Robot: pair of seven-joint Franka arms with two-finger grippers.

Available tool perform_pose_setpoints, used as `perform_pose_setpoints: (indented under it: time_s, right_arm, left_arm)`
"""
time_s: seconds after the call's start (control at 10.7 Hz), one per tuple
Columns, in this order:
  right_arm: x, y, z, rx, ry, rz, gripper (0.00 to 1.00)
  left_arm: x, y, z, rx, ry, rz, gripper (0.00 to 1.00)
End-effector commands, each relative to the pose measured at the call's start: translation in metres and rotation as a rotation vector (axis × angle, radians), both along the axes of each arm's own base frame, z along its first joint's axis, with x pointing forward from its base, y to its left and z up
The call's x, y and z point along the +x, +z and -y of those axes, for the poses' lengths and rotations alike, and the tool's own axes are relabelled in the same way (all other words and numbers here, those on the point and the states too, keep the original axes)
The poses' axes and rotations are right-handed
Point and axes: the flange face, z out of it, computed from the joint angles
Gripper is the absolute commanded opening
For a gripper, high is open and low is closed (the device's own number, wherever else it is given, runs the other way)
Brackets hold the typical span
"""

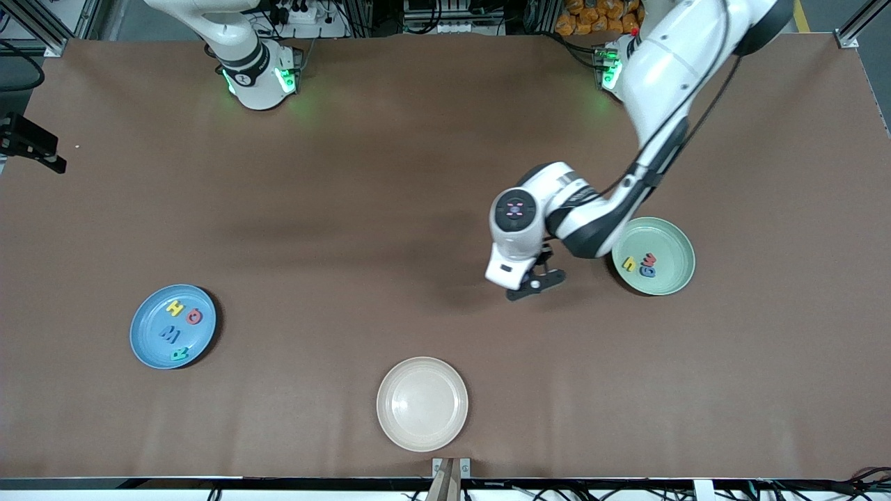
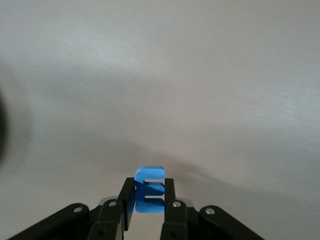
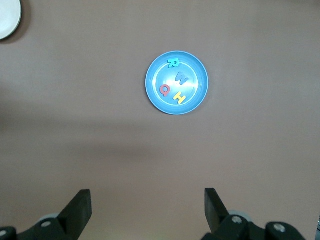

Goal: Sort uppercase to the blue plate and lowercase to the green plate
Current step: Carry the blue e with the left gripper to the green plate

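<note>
The robot's left gripper should release the blue m on the green plate, across the red w from the blue g (image 1: 637, 250).
My left gripper (image 1: 532, 282) is shut on a small blue lowercase m (image 2: 150, 175), pinched between its black fingers (image 2: 126, 197). It hangs over bare table just beside the green plate (image 1: 665, 233). That pale green plate holds a yellow h (image 1: 628, 264), a red w (image 1: 651, 259) and a blue g (image 1: 647, 271). The blue plate (image 1: 147, 337) holds the uppercase letters: yellow H (image 1: 175, 307), red Q (image 1: 194, 317), blue M (image 1: 169, 333) and teal R (image 1: 180, 354). My right gripper (image 3: 147, 207) is open and holds nothing, high above the table, with the blue plate (image 3: 194, 75) in its view.
A cream-white plate (image 1: 422, 403) with nothing in it sits near the table's front edge, between the two coloured plates. It also shows in a corner of the right wrist view as the cream-white plate (image 3: 7, 17). The left arm's forearm overhangs the green plate's rim.
</note>
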Motion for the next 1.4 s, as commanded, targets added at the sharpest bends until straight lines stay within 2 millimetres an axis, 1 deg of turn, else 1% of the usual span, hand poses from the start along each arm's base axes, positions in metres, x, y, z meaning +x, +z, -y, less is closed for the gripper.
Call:
perform_pose_setpoints:
  time_s: [0.0,0.09,0.37,0.56,0.75,0.84,0.94,1.12,1.31]
  right_arm:
    - [-0.001,0.007,-0.011,-0.017,-0.007,0.019,1.00]
    - [0.000,0.006,-0.012,-0.017,-0.005,0.018,1.00]
    - [-0.002,0.008,-0.008,-0.007,-0.021,0.018,1.00]
    - [-0.003,0.007,-0.009,-0.001,-0.082,0.011,1.00]
    - [-0.005,0.006,-0.013,0.002,-0.106,0.003,1.00]
    - [-0.007,0.005,-0.013,0.002,-0.107,-0.011,1.00]
    - [-0.008,0.003,-0.013,0.002,-0.106,-0.026,1.00]
    - [-0.009,0.000,-0.014,0.004,-0.104,-0.034,1.00]
    - [-0.010,0.002,-0.014,0.004,-0.104,-0.031,1.00]
  left_arm:
    - [-0.025,0.025,-0.054,0.035,-0.076,-0.034,0.00]
    - [-0.027,0.030,-0.077,0.024,-0.092,-0.050,0.00]
    - [-0.028,0.035,-0.153,-0.035,-0.134,-0.082,0.00]
    - [-0.032,0.027,-0.208,-0.029,-0.179,-0.062,0.00]
    - [-0.034,0.013,-0.261,-0.051,-0.237,-0.034,0.00]
    - [-0.034,0.007,-0.281,-0.069,-0.254,-0.032,0.00]
    - [-0.036,0.003,-0.291,-0.084,-0.265,-0.027,0.00]
    - [-0.036,0.001,-0.300,-0.095,-0.252,-0.025,0.00]
    - [-0.036,-0.002,-0.304,-0.100,-0.236,-0.028,0.25]
